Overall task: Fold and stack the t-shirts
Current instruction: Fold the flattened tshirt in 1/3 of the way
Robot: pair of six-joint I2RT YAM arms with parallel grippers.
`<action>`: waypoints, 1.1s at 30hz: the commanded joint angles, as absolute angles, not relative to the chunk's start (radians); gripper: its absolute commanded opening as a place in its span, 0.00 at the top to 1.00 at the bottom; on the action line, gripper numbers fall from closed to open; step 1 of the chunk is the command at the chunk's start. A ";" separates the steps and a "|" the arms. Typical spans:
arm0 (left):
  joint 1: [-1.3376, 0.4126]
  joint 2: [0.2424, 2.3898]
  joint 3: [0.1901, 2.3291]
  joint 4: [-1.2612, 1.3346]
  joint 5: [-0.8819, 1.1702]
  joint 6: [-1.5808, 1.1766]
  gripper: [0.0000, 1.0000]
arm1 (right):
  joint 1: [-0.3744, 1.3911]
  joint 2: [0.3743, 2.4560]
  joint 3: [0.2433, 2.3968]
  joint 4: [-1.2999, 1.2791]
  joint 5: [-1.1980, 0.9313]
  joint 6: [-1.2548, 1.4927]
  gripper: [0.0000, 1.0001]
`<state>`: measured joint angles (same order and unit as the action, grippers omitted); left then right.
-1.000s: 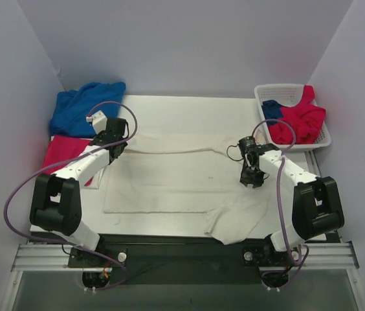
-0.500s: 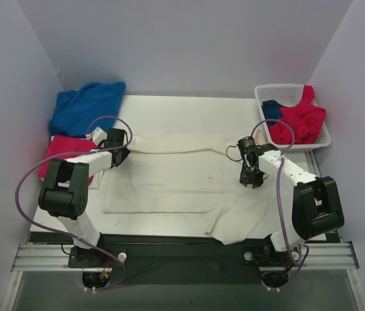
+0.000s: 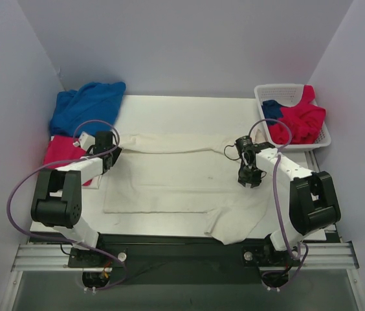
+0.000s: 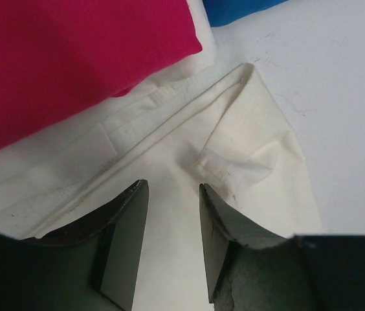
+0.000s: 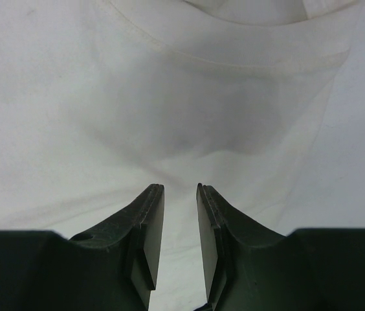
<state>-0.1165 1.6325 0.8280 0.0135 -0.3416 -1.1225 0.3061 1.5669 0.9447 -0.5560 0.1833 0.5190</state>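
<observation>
I will first pinch the flap's edge [image 4: 206, 161] with my left gripper and pull the corner flat, because a crumpled flap is folded over the cream-white t-shirt's far corner.
A large cream-white t-shirt [image 3: 169, 175] lies spread across the table, its top part folded down into a long band and one lower corner hanging off the near edge. My left gripper [image 3: 109, 150] hovers open over the shirt's left sleeve end [image 4: 247, 142], with only cloth showing between its jaws [image 4: 173, 188]. My right gripper [image 3: 248, 178] stands open just above the cream fabric [image 5: 169, 97] on the right side, nothing pinched [image 5: 180, 188]. A crimson-pink t-shirt [image 3: 59, 152] [image 4: 72, 58] lies flat at the left edge, and a blue one [image 3: 85, 107] [image 4: 234, 8] is crumpled behind it.
A white lattice basket [image 3: 286, 89] at the back right holds another crimson shirt [image 3: 299, 120] and a bit of blue cloth [image 3: 272, 109]. Purple-grey walls close in the table on three sides. The arm bases and a metal rail run along the near edge.
My left arm has swung to the left and drawn in, so its gripper now sits nearer the crimson shirt at the sleeve end. The right gripper has barely shifted.
</observation>
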 commanded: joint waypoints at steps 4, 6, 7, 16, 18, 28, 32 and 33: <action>-0.068 1.652 0.827 0.138 -0.244 -1.187 0.52 | 0.318 1.577 0.982 -0.592 0.199 0.517 0.72; -0.058 1.684 0.824 0.181 -0.209 -1.207 0.52 | 0.316 1.577 0.985 -0.592 0.199 0.514 0.72; -0.055 1.693 0.824 0.193 -0.204 -1.213 0.52 | 0.316 1.577 0.985 -0.592 0.198 0.514 0.72; -0.043 1.770 0.836 0.253 -0.150 -1.250 0.52 | 0.318 1.589 0.997 -0.598 0.203 0.514 0.71; -0.041 1.776 0.838 0.261 -0.144 -1.252 0.52 | 0.318 1.592 0.997 -0.598 0.201 0.515 0.72; -0.040 1.709 0.822 0.270 -0.149 -1.246 0.53 | 0.319 1.614 1.005 -0.598 0.199 0.520 0.72; -0.040 1.701 0.815 0.279 -0.143 -1.247 0.54 | 0.324 1.617 1.003 -0.598 0.198 0.520 0.72; -0.040 1.701 0.813 0.281 -0.141 -1.249 0.54 | 0.322 1.620 1.002 -0.598 0.199 0.520 0.72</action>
